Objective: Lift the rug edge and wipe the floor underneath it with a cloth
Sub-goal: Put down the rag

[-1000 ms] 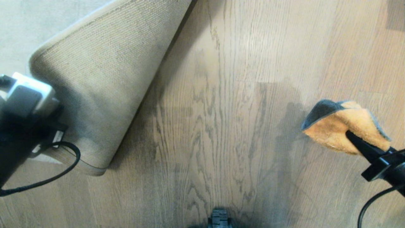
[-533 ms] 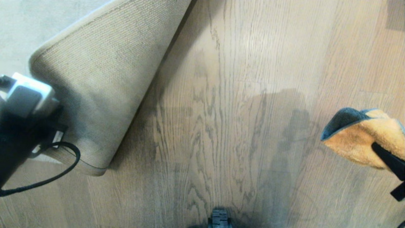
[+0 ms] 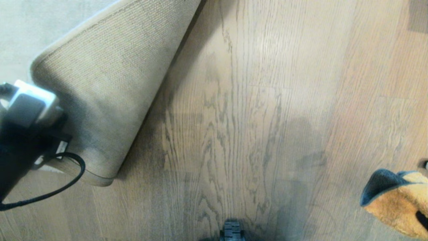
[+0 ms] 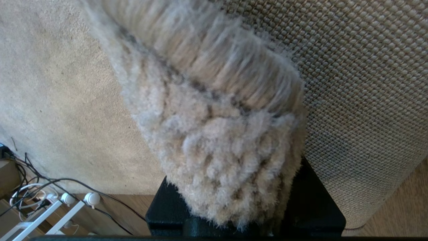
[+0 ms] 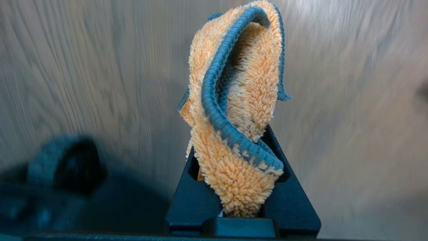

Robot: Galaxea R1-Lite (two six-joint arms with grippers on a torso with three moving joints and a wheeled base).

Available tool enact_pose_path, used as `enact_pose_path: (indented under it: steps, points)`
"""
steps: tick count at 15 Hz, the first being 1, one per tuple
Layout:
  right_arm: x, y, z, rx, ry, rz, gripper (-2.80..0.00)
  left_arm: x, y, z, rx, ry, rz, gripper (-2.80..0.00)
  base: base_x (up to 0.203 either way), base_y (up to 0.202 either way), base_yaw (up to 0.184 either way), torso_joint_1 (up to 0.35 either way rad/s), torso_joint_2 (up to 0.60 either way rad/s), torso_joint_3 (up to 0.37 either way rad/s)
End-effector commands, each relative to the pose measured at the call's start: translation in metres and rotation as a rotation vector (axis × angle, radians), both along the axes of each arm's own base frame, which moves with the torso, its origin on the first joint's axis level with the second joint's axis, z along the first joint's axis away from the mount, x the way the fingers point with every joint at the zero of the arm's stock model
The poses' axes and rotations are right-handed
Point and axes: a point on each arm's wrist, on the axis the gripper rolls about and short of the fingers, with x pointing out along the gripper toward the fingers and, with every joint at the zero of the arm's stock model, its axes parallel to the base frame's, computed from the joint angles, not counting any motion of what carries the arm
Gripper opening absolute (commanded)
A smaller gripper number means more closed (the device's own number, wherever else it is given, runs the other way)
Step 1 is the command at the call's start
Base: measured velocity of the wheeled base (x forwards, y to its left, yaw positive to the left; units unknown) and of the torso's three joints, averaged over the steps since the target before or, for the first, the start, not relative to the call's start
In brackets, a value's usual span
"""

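I am going to release the orange cloth, now hanging just above the floor, from my right gripper onto bare floor just ahead of it, far from the rug (image 3: 375, 137).
The rug edge (image 3: 110, 83) is folded back at the left, its woven tan backing facing up over the pale pile. My left gripper (image 4: 234, 201) is shut on the fluffy rim of the rug edge (image 4: 220, 150); from the head only its wrist (image 3: 26, 134) shows. The bared brown wood-grain floor (image 3: 240, 117) fills the middle. The orange cloth (image 3: 398, 201) with blue trim hangs at the lower right corner, just above the floor. My right gripper (image 5: 239, 174) is shut on the bunched cloth (image 5: 234, 100). In the head view that gripper is almost entirely past the frame's edge.
Black and white cables lie on the floor beyond the rug, by a white tubular frame with round feet. A dark part of my base (image 3: 231, 231) shows at the bottom centre. A dark patch (image 3: 418, 15) sits in the far right corner.
My right gripper has pulled the cloth back and to the right, from mid-right to the lower right corner. The left gripper and the folded rug have stayed put.
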Motion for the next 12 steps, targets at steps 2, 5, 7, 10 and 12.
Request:
enact_pose_path:
  steps: [2, 5, 7, 10, 12]
  points:
    - [-0.021, -0.001, -0.010, -0.017, 0.105, -0.014, -2.80, 0.000, 0.000, 0.000, 0.004, 0.001, 0.003, -2.80, 0.000, 0.000, 0.000, 0.000, 0.00, 0.000]
    - [-0.013, -0.001, -0.009, -0.022, 0.183, -0.015, -2.80, 0.000, 0.000, -0.001, 0.004, 0.002, 0.003, -2.80, 0.000, 0.000, 0.000, 0.000, 0.00, 0.000]
    - [-0.002, -0.001, -0.008, -0.026, 0.247, -0.015, -2.80, 0.000, 0.000, -0.001, 0.004, 0.002, 0.003, -2.80, 0.000, 0.000, 0.000, 0.000, 0.00, 0.000]
    - [0.019, 0.000, -0.006, -0.025, 0.316, -0.021, -2.80, 0.000, 0.000, -0.001, 0.004, 0.002, 0.003, -2.80, 0.000, 0.000, 0.000, 0.000, 0.00, 0.000]
    - [0.036, 0.000, -0.006, -0.025, 0.364, -0.039, -2.80, 0.001, 0.000, -0.001, 0.005, 0.004, 0.004, -2.80, 0.000, 0.000, 0.000, 0.000, 0.00, 0.000]
